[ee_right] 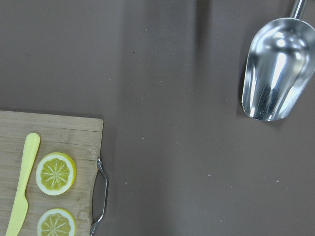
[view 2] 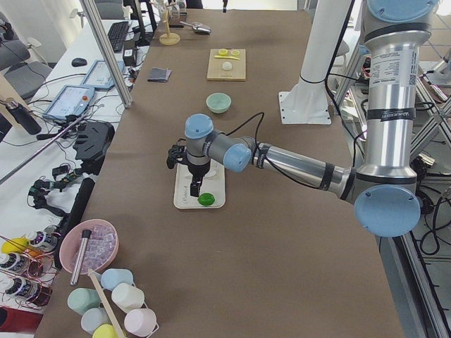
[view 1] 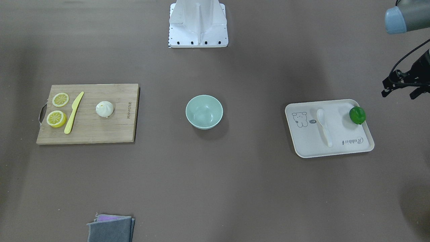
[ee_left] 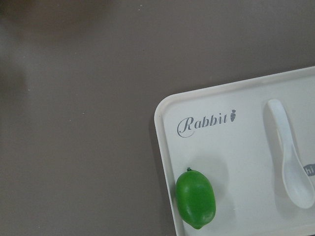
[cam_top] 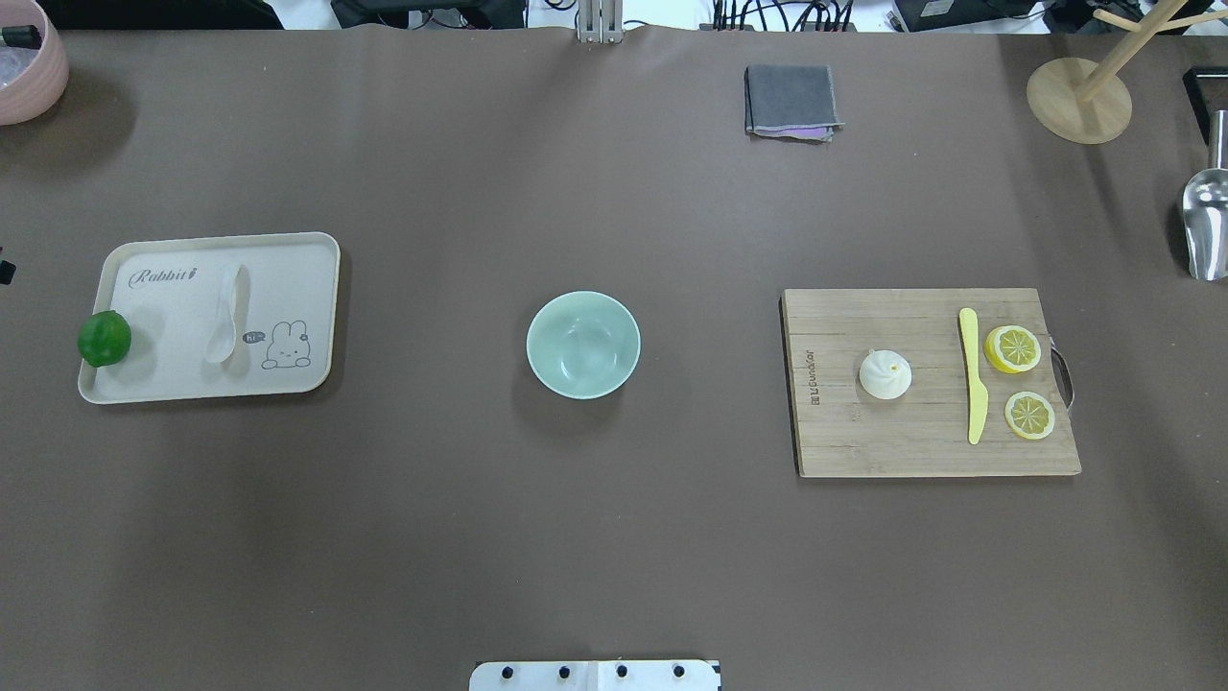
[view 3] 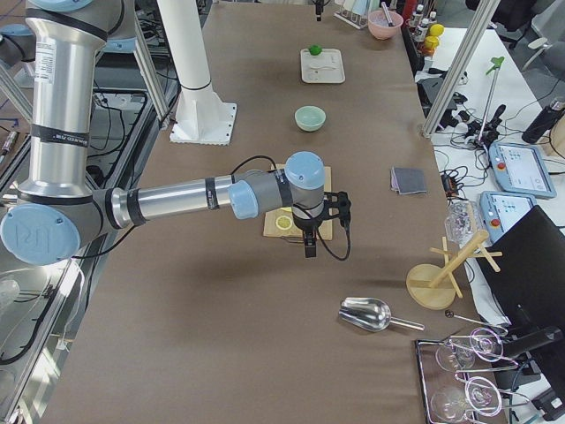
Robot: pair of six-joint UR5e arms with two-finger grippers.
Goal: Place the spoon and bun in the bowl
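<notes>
The middle of the white spoon's handle [view 1: 326, 134] [ee_left: 282, 132] on the cream tray is the next place my left gripper will go to and close on.
The white spoon [view 1: 324, 126] lies on a cream tray [view 1: 336, 149], scoop toward the robot; it also shows in the left wrist view [ee_left: 290, 157]. The white pleated bun [view 1: 104, 109] sits on a wooden cutting board [view 1: 100, 131]. The mint-green bowl [view 1: 204, 111] stands empty at the table's middle. My left gripper [view 2: 195, 189] hangs above the tray's outer end near a green fruit [view 1: 357, 115]; I cannot tell whether it is open or shut. My right gripper [view 3: 308, 246] hangs beyond the board's outer end; I cannot tell its state.
A yellow plastic knife [view 1: 74, 112] and two lemon slices [view 1: 60, 99] lie on the board beside the bun. A folded grey cloth [cam_top: 791, 101] lies at the far edge. A metal scoop [cam_top: 1207, 226] and a wooden stand [cam_top: 1079, 96] are at the far right.
</notes>
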